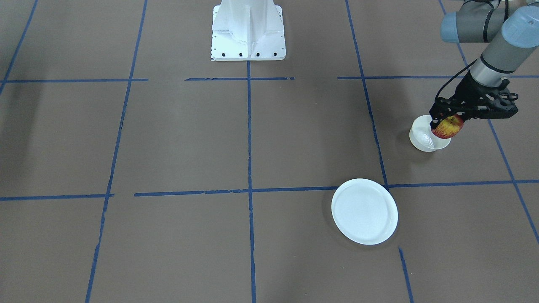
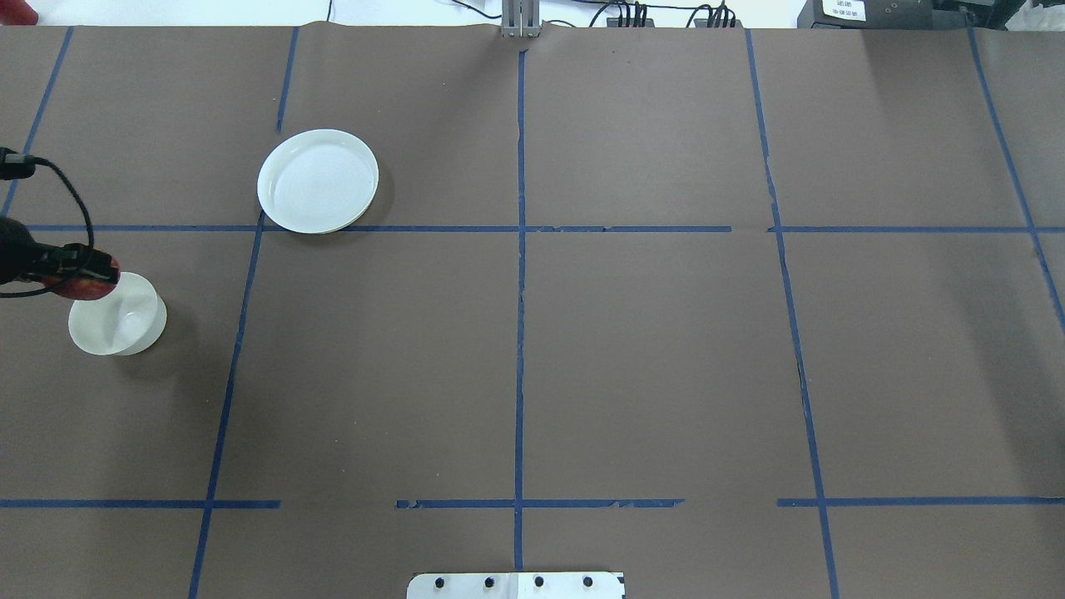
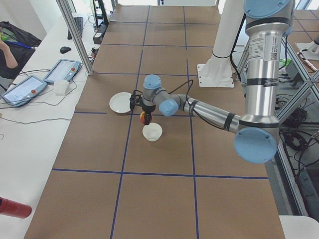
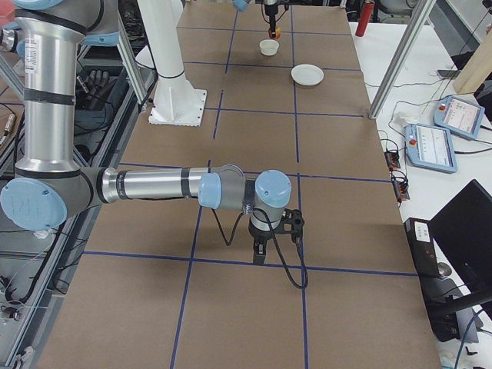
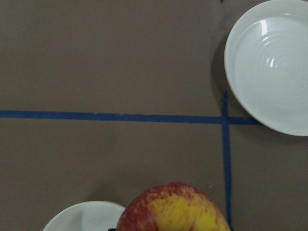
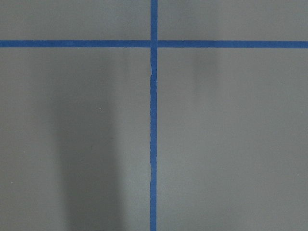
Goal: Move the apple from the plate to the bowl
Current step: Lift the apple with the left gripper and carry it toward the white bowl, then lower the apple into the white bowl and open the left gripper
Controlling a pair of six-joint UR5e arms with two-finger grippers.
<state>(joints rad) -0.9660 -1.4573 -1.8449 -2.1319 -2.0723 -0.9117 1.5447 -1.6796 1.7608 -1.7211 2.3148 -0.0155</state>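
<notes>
Next, my left gripper lets go of the red and yellow apple down inside the small white bowl [image 1: 428, 132], apart from the flat plate.
My left gripper [image 1: 447, 122] is shut on the red and yellow apple [image 1: 448, 127] and holds it above the rim of the small white bowl [image 1: 424, 138]. The apple [image 5: 174, 210] fills the bottom of the left wrist view, with the bowl's rim [image 5: 82, 216] to its left and the plate [image 5: 270, 67] at the upper right. The flat white plate [image 1: 364, 211] lies bare on the table. From overhead the apple [image 2: 83, 286] sits at the bowl's [image 2: 118, 319] upper left edge, with the plate [image 2: 318, 180] farther off. My right gripper [image 4: 263, 247] shows only in the exterior right view; I cannot tell its state.
The brown table is marked with blue tape lines [image 1: 249, 191]. The robot's white base [image 1: 248, 30] stands at the table's robot side. Tablets [image 3: 60, 70] and cables lie on the side bench beyond the table.
</notes>
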